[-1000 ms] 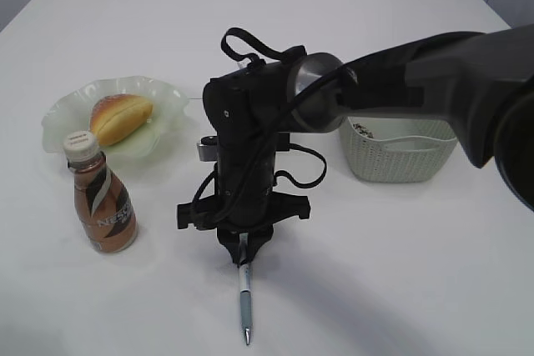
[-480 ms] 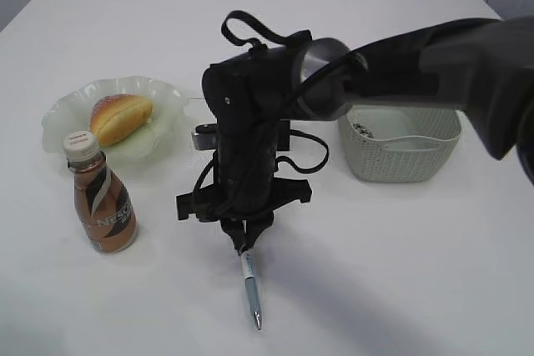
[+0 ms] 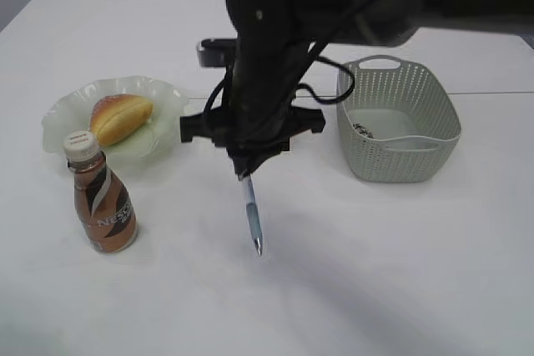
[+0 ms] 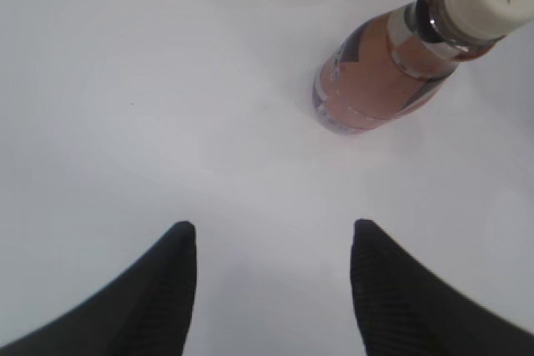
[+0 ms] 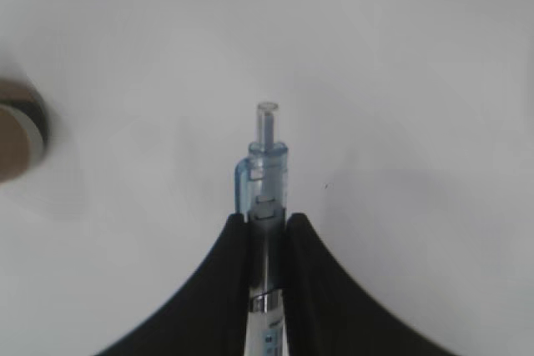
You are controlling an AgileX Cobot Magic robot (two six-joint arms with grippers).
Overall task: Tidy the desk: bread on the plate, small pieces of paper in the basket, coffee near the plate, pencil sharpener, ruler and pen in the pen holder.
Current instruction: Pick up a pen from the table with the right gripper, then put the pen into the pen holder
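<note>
The pen will drop from my right gripper inside the pen holder (image 3: 259, 84) between the green plate and the basket.
My right gripper (image 3: 245, 169) is shut on the upper end of a blue-and-clear pen (image 3: 252, 216), which hangs tip-down above the desk (image 3: 375, 273). In the right wrist view the pen (image 5: 267, 168) sticks out between the closed black fingers (image 5: 234, 264) of that gripper (image 5: 267, 223). The bread (image 3: 122, 116) lies on the green plate (image 3: 62, 114). The coffee (image 3: 100, 199) stands upright just in front of the plate. My left gripper (image 4: 271, 231) hovers open over bare desk, with the coffee (image 4: 375, 72) ahead of it. The pen holder, ruler and pencil sharpener are out of view.
The sage-green basket (image 3: 399, 147) stands to the right of the arm, with a small dark scrap (image 3: 363, 129) on its floor. The black right arm (image 3: 275, 56) hides the middle of the desk behind it.
The right gripper has risen and moved back with the pen. The pen, which lay low by the desk's front edge, now hangs higher, nearer the middle.
</note>
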